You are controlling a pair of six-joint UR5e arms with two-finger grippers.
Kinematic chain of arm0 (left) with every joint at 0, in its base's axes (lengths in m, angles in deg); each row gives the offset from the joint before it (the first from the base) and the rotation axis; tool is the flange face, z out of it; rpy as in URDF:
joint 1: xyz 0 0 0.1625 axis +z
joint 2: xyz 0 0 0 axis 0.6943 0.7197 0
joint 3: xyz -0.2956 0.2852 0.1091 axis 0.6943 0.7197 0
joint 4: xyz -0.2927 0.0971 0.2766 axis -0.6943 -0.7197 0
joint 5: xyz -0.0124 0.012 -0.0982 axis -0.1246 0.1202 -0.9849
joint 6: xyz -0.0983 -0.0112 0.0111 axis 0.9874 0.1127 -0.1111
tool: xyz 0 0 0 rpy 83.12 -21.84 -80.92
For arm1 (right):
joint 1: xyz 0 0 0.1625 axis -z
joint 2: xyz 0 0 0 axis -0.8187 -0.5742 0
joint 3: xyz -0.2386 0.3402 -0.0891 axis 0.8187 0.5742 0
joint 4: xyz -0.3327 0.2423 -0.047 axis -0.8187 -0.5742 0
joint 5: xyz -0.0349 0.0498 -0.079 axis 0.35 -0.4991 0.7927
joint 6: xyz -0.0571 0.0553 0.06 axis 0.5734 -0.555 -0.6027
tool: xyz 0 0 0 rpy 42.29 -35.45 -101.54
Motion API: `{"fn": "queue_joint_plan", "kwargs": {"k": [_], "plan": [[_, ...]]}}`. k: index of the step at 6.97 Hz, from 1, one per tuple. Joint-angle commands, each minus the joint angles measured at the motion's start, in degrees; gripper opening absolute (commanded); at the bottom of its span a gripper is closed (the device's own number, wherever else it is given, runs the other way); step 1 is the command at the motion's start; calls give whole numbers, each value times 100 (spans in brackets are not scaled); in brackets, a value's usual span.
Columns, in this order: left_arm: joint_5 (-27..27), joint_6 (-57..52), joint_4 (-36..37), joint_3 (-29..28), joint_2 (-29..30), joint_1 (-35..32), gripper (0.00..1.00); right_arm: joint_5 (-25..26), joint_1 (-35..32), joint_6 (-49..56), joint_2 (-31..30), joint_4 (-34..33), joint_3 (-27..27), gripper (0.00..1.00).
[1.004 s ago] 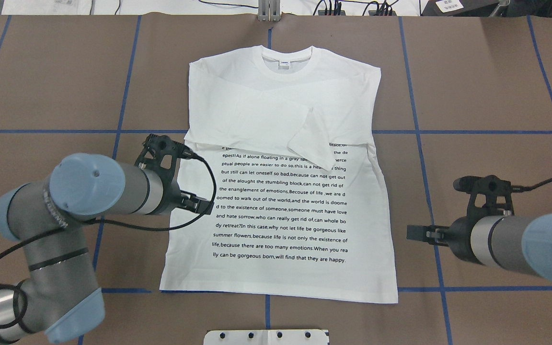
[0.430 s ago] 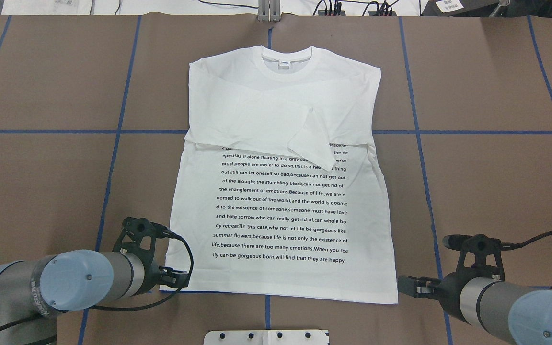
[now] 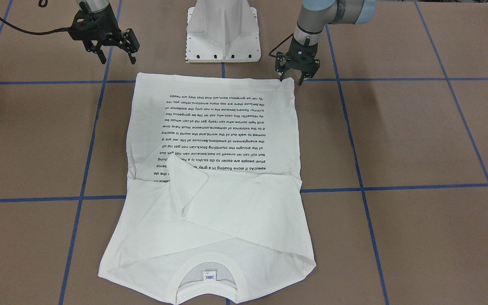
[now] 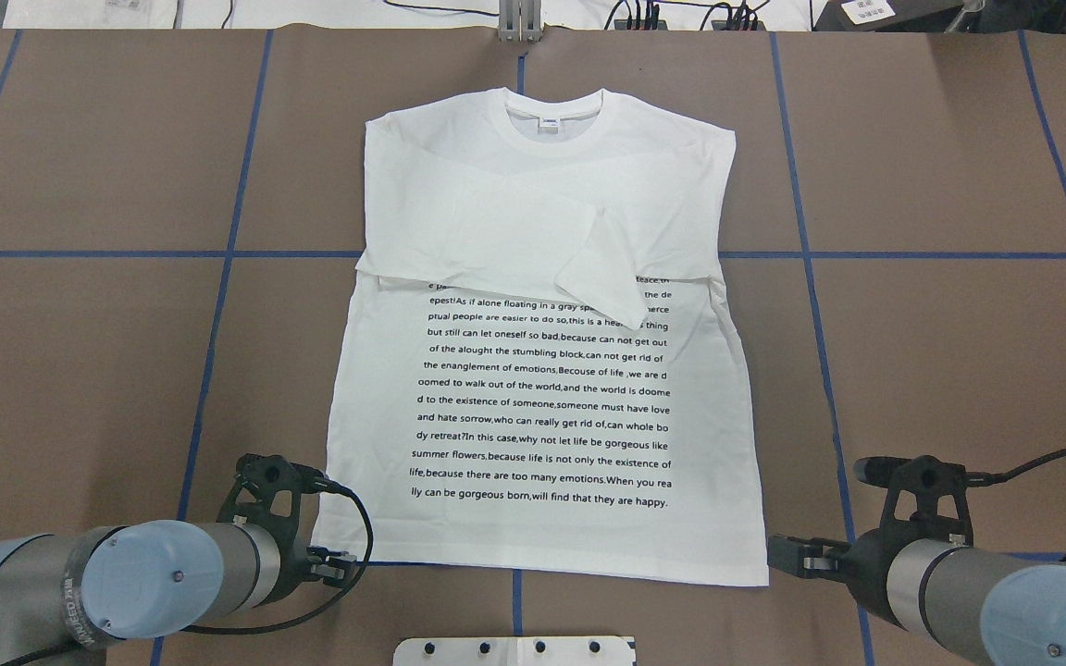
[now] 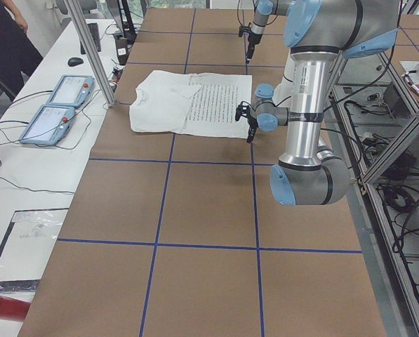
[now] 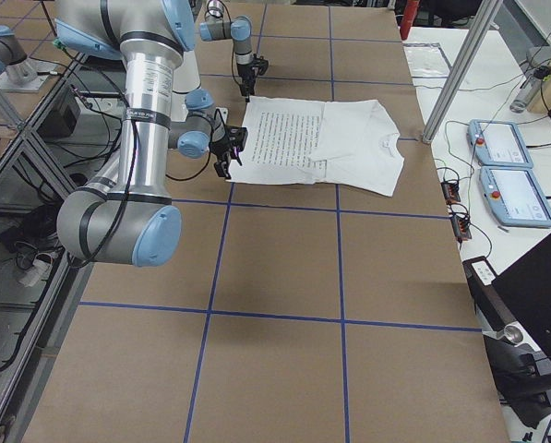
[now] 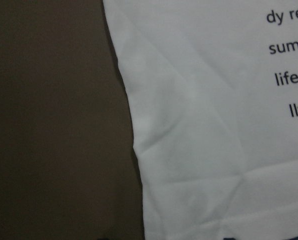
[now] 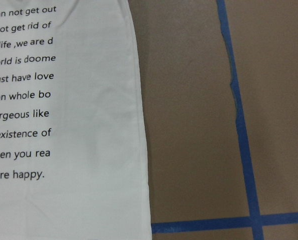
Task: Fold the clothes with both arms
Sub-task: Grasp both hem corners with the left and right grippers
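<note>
Next, I back my left gripper off, as its fingers are wide apart across the shirt's side edge, then narrow them and come down to pinch the hem corner (image 3: 291,80).
The white shirt (image 4: 542,388) lies flat on the brown table, text side up, collar at the far end and both sleeves folded across the chest. It also shows in the front view (image 3: 218,140). My left gripper (image 4: 340,566) is open, fingers down, at the shirt's near-left hem corner (image 3: 290,79). My right gripper (image 4: 787,555) is open, just outside the near-right hem corner (image 3: 117,57), apart from the cloth. The left wrist view shows the shirt's side edge and hem (image 7: 213,125); the right wrist view shows the other side edge (image 8: 89,150). Only fingertips show at the bottom edge of the left wrist view, and no fingers show in the right.
The white pedestal base (image 3: 223,34) stands just behind the hem, between the two arms. Blue tape lines (image 4: 811,254) cross the table. Control tablets (image 5: 58,105) and cables lie on a side bench beyond the collar end.
Both grippers have moved from beside the shirt's middle back to its near hem corners. In the last half second the left one shifted slightly further back. The shirt has not moved.
</note>
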Motion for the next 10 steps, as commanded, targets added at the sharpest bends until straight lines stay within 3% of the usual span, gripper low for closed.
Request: {"fn": "queue_joint_plan", "kwargs": {"k": [1,2,4,6,7,10], "plan": [[-5,48,372,327,-3,14,0,1,2,0,9,9,4,100],[-14,101,941,730,15,14,0,1,2,8,9,9,4,100],[-32,180,1166,814,41,23,0,1,20,8,17,18,31,100],[-50,145,1131,569,207,66,48,1,20,17,26,26,57,100],[-41,136,1131,359,400,67,52,1,20,17,35,27,66,100],[-23,101,1140,313,402,-65,53,1,20,17,26,27,66,100]]}}
